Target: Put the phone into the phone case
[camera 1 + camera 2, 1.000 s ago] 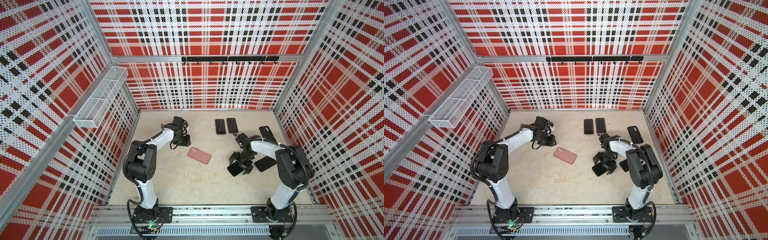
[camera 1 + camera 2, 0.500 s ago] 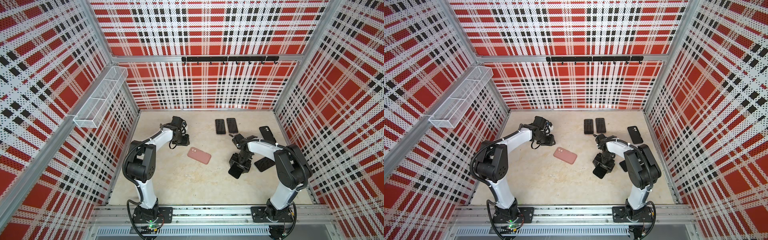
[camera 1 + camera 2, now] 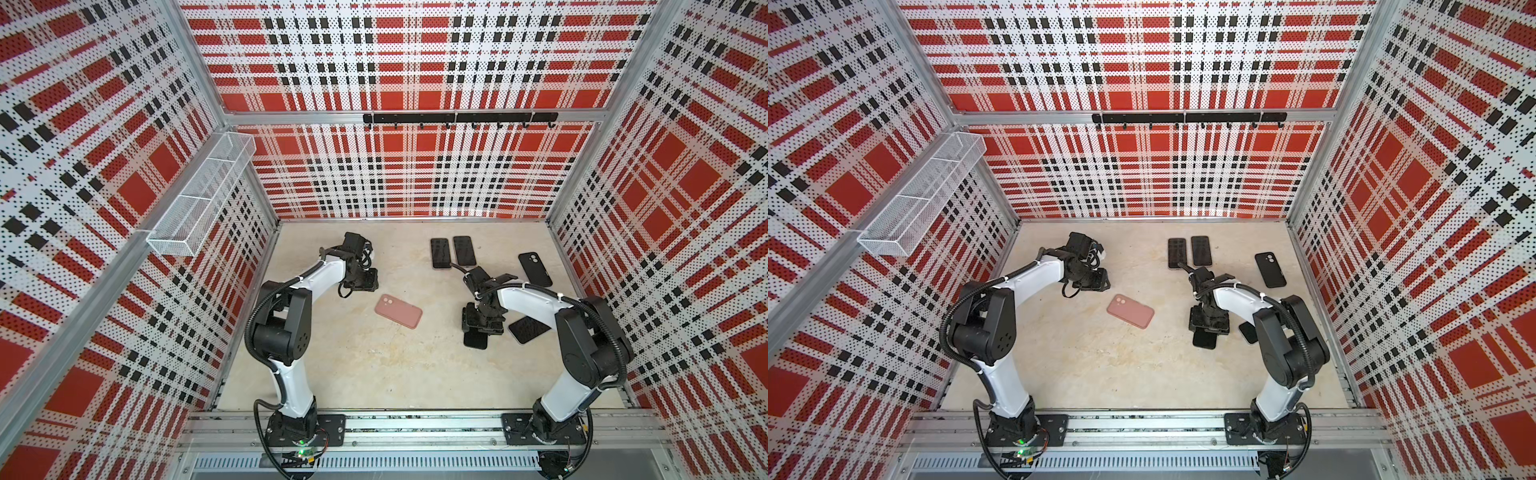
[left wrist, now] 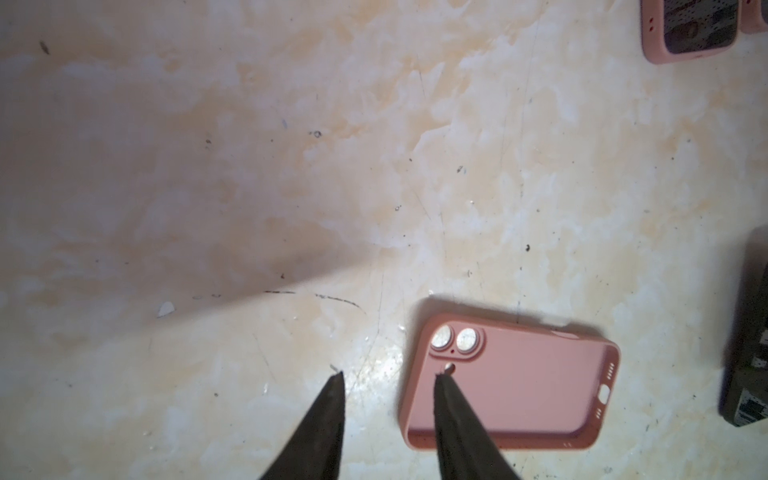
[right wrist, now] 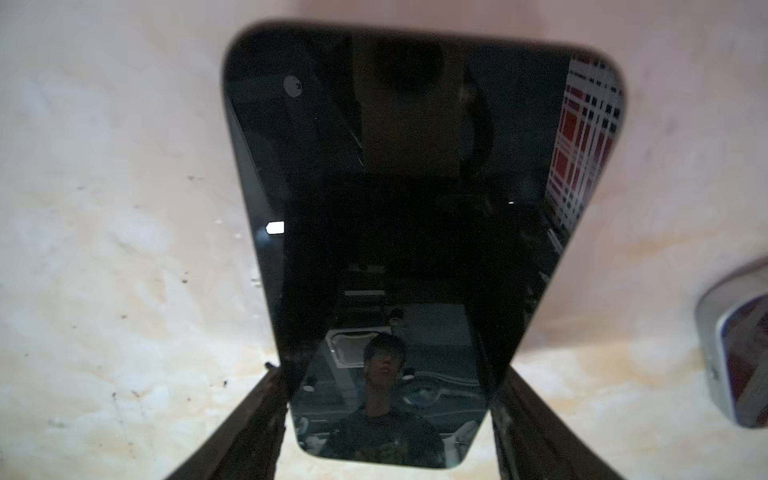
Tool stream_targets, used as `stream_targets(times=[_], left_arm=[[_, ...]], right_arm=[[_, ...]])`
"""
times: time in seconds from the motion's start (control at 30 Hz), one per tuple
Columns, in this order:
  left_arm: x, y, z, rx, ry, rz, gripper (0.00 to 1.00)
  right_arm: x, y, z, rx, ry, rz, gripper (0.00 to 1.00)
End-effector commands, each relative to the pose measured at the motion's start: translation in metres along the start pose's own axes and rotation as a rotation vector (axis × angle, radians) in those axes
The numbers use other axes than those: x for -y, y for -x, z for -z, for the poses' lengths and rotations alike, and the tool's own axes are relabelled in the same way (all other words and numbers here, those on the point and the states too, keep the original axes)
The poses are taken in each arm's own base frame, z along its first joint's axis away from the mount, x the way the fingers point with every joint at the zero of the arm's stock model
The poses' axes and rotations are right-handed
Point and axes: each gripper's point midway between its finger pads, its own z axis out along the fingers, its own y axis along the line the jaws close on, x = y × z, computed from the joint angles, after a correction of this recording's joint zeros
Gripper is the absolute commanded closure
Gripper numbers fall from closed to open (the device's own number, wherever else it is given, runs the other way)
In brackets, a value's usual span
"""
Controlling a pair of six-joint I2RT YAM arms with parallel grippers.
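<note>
My right gripper spans the phone's long edges, where the case's rim goes, so next my left gripper pinches the phone's loose end point(image 5: 424, 68) and my right gripper needs to pinch the other end.
The pink phone case point(image 3: 398, 311) point(image 3: 1130, 311) lies flat in the middle of the table, its inside facing up. In the left wrist view, one of my left gripper's fingers overlaps the phone case point(image 4: 511, 386) near its camera holes. My left gripper point(image 4: 389, 375) point(image 3: 365, 282) hovers just behind the case, open and empty. My right gripper point(image 5: 390, 372) point(image 3: 482, 322) is shut on the two long edges of a black phone point(image 5: 399, 208) point(image 3: 476, 338) point(image 3: 1204, 340), screen up, to the right of the case. Whether the phone is off the table I cannot tell.
Two dark-screened phones in pink cases point(image 3: 440, 253) point(image 3: 464, 250) lie at the back. A black phone back point(image 3: 535, 269) lies at the right, another dark phone point(image 3: 528, 329) beside my right arm. A wire basket point(image 3: 199, 199) hangs on the left wall.
My right gripper has turned and narrowed onto the phone's long edges, and the phone has swung from slanted to pointing toward the front. The left arm has barely moved.
</note>
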Motion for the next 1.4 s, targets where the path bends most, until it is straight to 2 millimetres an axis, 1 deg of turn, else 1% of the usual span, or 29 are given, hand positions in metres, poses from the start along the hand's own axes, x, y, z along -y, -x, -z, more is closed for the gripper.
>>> stream_targets(times=[0.0,0.07,0.13,0.23,0.3,0.4,0.43,0.5,0.57,0.77,0.87,0.93,1.03,1.07,1.17,1.2,1.23,1.27,1.3,1.37], left_arm=[[0.009,0.010,0.012,0.051,-0.021,0.003,0.59],[0.011,0.012,0.014,0.061,-0.036,0.017,0.58],[0.012,0.011,0.017,0.068,-0.044,0.028,0.57],[0.011,0.009,0.023,0.083,-0.050,0.051,0.57],[0.010,0.005,0.027,0.092,-0.044,0.066,0.57],[0.009,-0.001,0.033,0.108,-0.047,0.092,0.57],[0.008,-0.005,0.033,0.107,-0.050,0.101,0.57],[0.010,-0.009,0.037,0.117,-0.063,0.111,0.57],[0.014,-0.011,0.040,0.128,-0.086,0.122,0.57],[0.026,-0.014,0.045,0.178,-0.150,0.169,0.57],[0.036,-0.014,0.047,0.214,-0.193,0.208,0.57],[0.048,-0.013,0.050,0.245,-0.237,0.213,0.55],[0.069,-0.013,0.055,0.270,-0.333,0.234,0.53],[0.076,-0.013,0.056,0.275,-0.379,0.248,0.53],[0.092,-0.012,0.063,0.289,-0.487,0.274,0.53],[0.095,-0.012,0.065,0.288,-0.513,0.276,0.52],[0.098,-0.013,0.066,0.285,-0.534,0.278,0.52],[0.101,-0.013,0.069,0.286,-0.558,0.277,0.51],[0.104,-0.015,0.070,0.279,-0.579,0.275,0.50],[0.111,-0.017,0.073,0.263,-0.628,0.268,0.48]], right_arm=[[-0.011,0.008,0.001,0.031,-0.027,0.231,0.34],[-0.016,0.005,-0.003,0.010,-0.048,0.336,0.32],[-0.014,0.006,-0.006,0.006,-0.089,0.386,0.28],[-0.018,0.007,-0.009,0.007,-0.077,0.424,0.25],[-0.019,0.006,-0.011,-0.005,-0.075,0.448,0.19],[-0.020,0.005,-0.008,0.003,-0.065,0.468,0.02],[-0.021,0.005,-0.007,0.010,-0.059,0.471,0.00],[-0.022,0.003,-0.005,0.017,-0.045,0.474,0.00],[-0.022,0.000,-0.008,0.007,-0.037,0.455,0.00],[-0.028,-0.013,-0.021,-0.026,0.030,0.319,0.12],[-0.016,-0.014,-0.022,-0.013,-0.032,0.302,0.16],[-0.014,-0.011,-0.013,0.022,-0.039,0.312,0.18],[-0.020,-0.002,0.007,0.092,-0.011,0.351,0.23],[-0.025,0.002,0.015,0.120,0.011,0.373,0.25],[-0.041,0.013,0.035,0.189,0.081,0.452,0.39],[-0.051,0.013,0.041,0.202,0.125,0.496,0.42],[-0.056,0.016,0.046,0.221,0.143,0.530,0.45],[-0.062,0.018,0.051,0.242,0.166,0.578,0.47],[-0.069,0.017,0.055,0.255,0.192,0.643,0.47],[-0.076,0.019,0.062,0.280,0.207,0.742,0.48]])
